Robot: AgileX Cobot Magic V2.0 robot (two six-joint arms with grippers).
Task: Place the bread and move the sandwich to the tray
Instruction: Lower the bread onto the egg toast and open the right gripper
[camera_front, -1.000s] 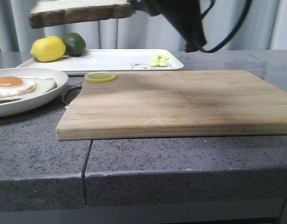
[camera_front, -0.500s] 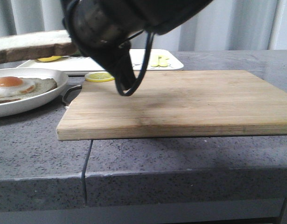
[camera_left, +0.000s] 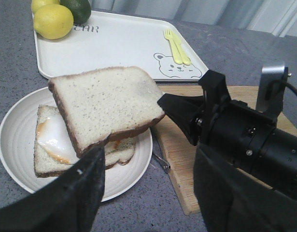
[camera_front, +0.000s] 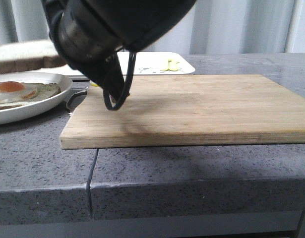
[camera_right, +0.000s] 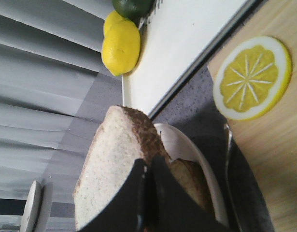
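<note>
Next, my right gripper drops the bread on top of the fried egg [camera_front: 13, 79] on the round white plate.
My right gripper [camera_left: 163, 107] is shut on the edge of the bread [camera_left: 105, 104], a thick white slice with a dark brown crust. It holds the slice just above the thinner slice with the fried egg [camera_left: 51, 140] on the round white plate [camera_left: 134, 166]. In the right wrist view the fingers [camera_right: 149, 193] pinch the bread [camera_right: 109, 164] over the plate [camera_right: 187, 150]. In the front view the bread [camera_front: 21, 54] hovers over the plate [camera_front: 48, 101], and the right arm hides its own fingers. My left gripper [camera_left: 148, 188] is open and empty near the plate. The white tray [camera_left: 124, 48] lies behind.
A wooden cutting board [camera_front: 192, 104] lies right of the plate, with a lemon slice [camera_right: 252, 77] on its far corner. Two lemons [camera_left: 53, 21], a lime [camera_left: 76, 7] and a yellow fork [camera_left: 177, 46] rest on the tray. Curtains hang behind.
My right arm has swung left and down with the bread, from high above the tray to just over the plate. It now blocks the lemons and lemon slice in the front view.
</note>
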